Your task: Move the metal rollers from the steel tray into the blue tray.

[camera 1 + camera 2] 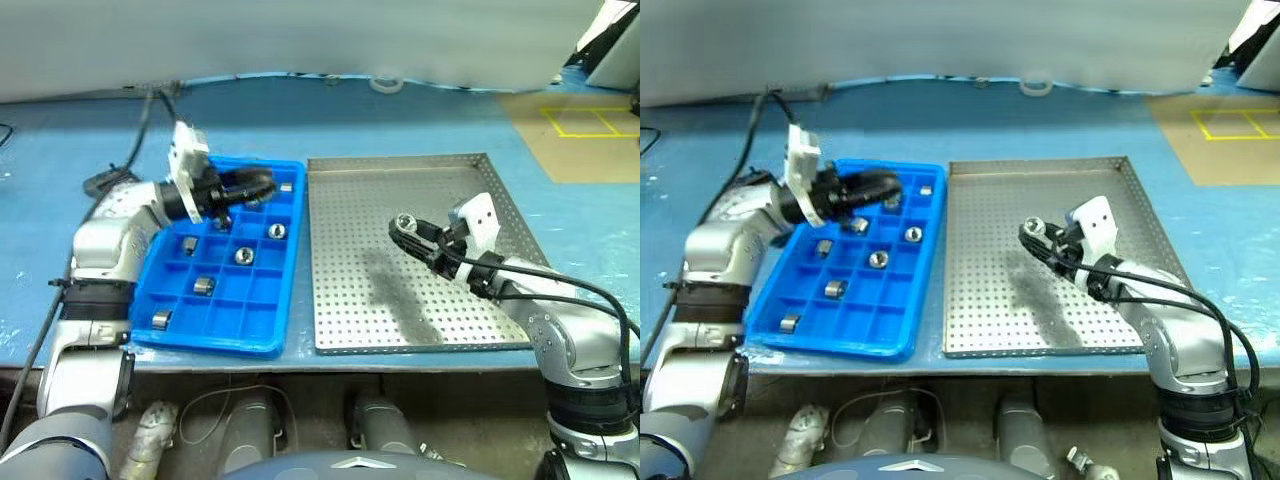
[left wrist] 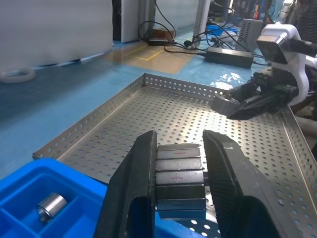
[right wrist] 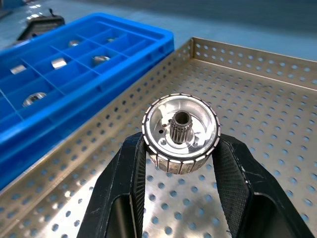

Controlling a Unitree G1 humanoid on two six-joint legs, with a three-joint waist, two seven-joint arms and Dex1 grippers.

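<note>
Next, my left gripper lets go of the metal roller in an empty compartment (image 1: 231,315) around the middle of the blue tray's nearest row.
The blue tray (image 1: 270,338) lies on the left with several metal rollers (image 1: 243,256) in its compartments. My left gripper (image 1: 252,183) hovers over the tray's far end, pointing right, and is shut on a metal roller (image 2: 179,178) seen side-on between its fingers. To the right lies the steel tray (image 1: 400,161), its perforated floor showing. Above its middle my right gripper (image 1: 405,225) is shut on another metal roller (image 3: 181,134), whose silvery face and dark centre hole show in the right wrist view.
Both trays rest side by side on a blue tabletop (image 1: 60,200). A black cable (image 1: 140,130) runs in a loop up from the left arm's wrist and back down along the arm. A white ring (image 1: 386,84) lies at the back. A brown patch with yellow lines (image 1: 585,122) is at far right.
</note>
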